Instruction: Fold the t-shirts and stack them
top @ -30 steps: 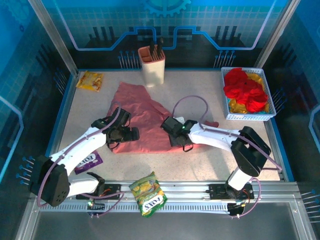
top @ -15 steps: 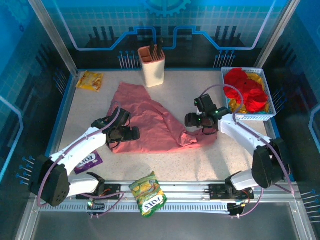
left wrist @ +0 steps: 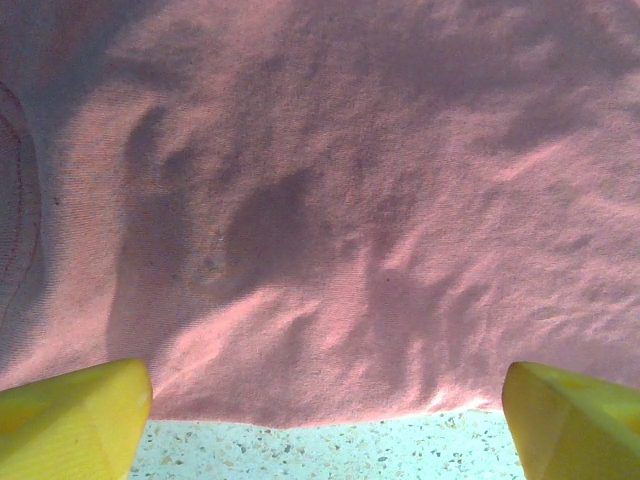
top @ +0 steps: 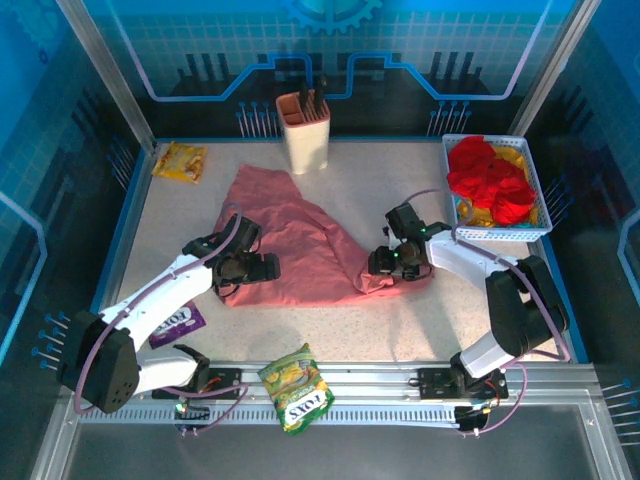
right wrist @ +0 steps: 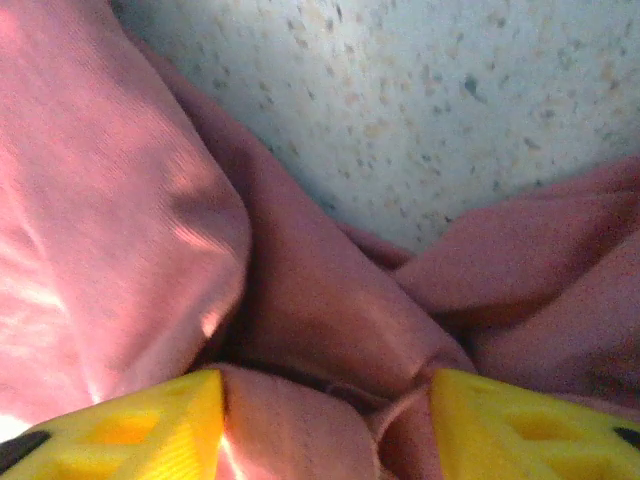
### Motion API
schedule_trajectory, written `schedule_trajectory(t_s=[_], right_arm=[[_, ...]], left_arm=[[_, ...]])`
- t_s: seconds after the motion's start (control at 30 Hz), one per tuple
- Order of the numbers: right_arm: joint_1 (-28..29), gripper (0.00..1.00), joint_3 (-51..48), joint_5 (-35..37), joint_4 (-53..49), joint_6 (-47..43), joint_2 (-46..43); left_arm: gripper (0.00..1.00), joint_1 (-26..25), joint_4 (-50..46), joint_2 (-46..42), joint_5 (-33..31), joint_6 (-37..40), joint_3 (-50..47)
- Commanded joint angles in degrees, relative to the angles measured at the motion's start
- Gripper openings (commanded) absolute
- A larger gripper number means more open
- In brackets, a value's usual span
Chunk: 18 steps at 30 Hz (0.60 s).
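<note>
The pink t-shirt's side is bunched under my right gripper, so I need to move it left, grab the fold nearer the t-shirt's middle (top: 362, 278) and pull it toward the basket.
A dusty salmon-pink t-shirt (top: 300, 240) lies spread and rumpled on the speckled table. My left gripper (top: 262, 268) rests low over its left lower part, open, with the hem (left wrist: 320, 400) and bare table between its yellow fingers (left wrist: 70, 420). My right gripper (top: 388, 262) is down on the bunched right edge of the shirt, and a thick fold of pink cloth (right wrist: 330, 330) fills the gap and touches both fingers (right wrist: 520, 430). Red t-shirts (top: 490, 180) and a yellow one (top: 515, 152) lie heaped in a white basket (top: 495, 236) at the back right.
A beige knife block (top: 303, 130) stands behind the shirt. A yellow snack packet (top: 180, 160) lies at the back left, a yellow-green one (top: 295, 385) on the front rail, and a purple packet (top: 180, 322) under the left arm. Bare table lies right of the shirt.
The right gripper left the shirt's middle, swung right dragging cloth into a bunch, then dropped onto that bunched edge while narrowing its jaws. The left arm has stayed put.
</note>
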Motion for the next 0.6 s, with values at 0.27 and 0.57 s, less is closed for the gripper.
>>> schedule_trajectory(t_s=[0.27, 0.57], right_arm=[[3.6, 0.08, -4.3, 0.3, 1.7, 4.1, -5.9], [19.1, 0.00, -1.5, 22.0, -5.1, 8.5, -12.9]], left_arm=[[0.91, 0.3, 0.4, 1.1, 1.3, 1.1, 0.5], [0.91, 0.4, 0.7, 1.2, 0.2, 1.4, 0.0]])
